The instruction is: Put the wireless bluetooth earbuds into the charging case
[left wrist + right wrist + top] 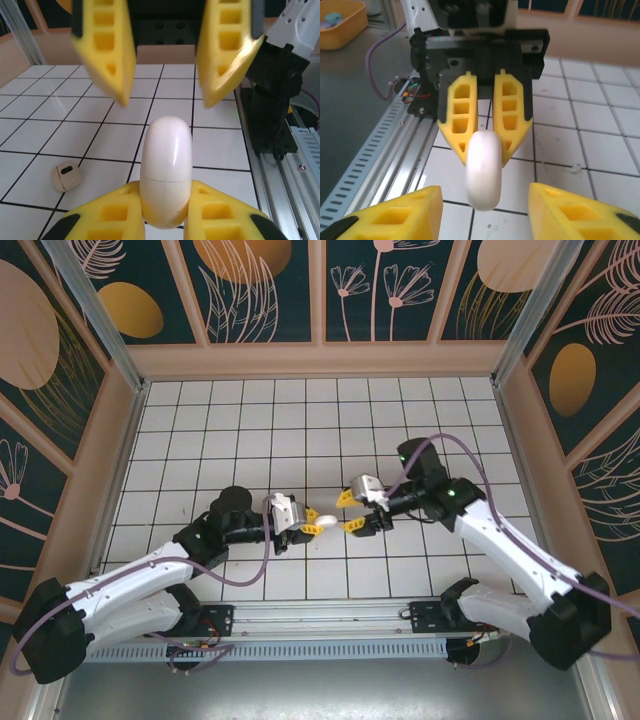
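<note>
Next, I move my right gripper closer and pinch the lid point(167, 156) to open it, as its fingers are short of the charging case's closed end.
A white oval charging case point(166, 165) with its lid closed along a thin seam is pinched between the yellow fingers of my left gripper point(166, 202), which is shut on it. From above, the case point(328, 533) hangs well clear of the tiles at mid-table. My right gripper point(351, 512) faces it from the right, open, its fingers point(395, 215) spread wide on either side of the case point(483, 170) without touching. One small pale pinkish earbud point(66, 176) lies on a tile to the left of the case.
The white tiled floor point(300, 430) is ringed by patterned walls. An aluminium rail point(375, 165) with the arm bases runs along the near edge. A yellow bin point(340, 22) sits beyond the rail on the grey surface.
</note>
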You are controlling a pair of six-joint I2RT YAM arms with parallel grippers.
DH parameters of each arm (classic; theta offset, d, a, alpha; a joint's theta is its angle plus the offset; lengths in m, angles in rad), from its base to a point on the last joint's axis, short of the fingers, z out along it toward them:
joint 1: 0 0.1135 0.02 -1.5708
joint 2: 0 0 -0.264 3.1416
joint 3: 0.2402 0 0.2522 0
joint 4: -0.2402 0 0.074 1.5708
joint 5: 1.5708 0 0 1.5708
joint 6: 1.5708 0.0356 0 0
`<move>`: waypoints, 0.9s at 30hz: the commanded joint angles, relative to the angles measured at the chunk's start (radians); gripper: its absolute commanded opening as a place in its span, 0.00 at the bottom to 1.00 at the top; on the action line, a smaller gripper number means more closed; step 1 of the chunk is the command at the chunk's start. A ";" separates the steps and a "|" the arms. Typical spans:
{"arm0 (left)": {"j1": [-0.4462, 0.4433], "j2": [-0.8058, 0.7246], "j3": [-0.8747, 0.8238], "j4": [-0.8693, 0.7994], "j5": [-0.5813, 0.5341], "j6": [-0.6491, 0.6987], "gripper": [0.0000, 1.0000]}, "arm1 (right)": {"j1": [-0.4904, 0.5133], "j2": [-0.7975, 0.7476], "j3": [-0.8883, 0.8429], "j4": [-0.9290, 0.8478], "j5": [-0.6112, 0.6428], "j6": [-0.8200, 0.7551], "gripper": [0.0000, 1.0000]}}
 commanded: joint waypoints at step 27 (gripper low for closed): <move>-0.004 0.012 -0.032 0.237 0.068 -0.101 0.15 | 0.011 0.030 -0.059 0.258 -0.157 0.182 0.43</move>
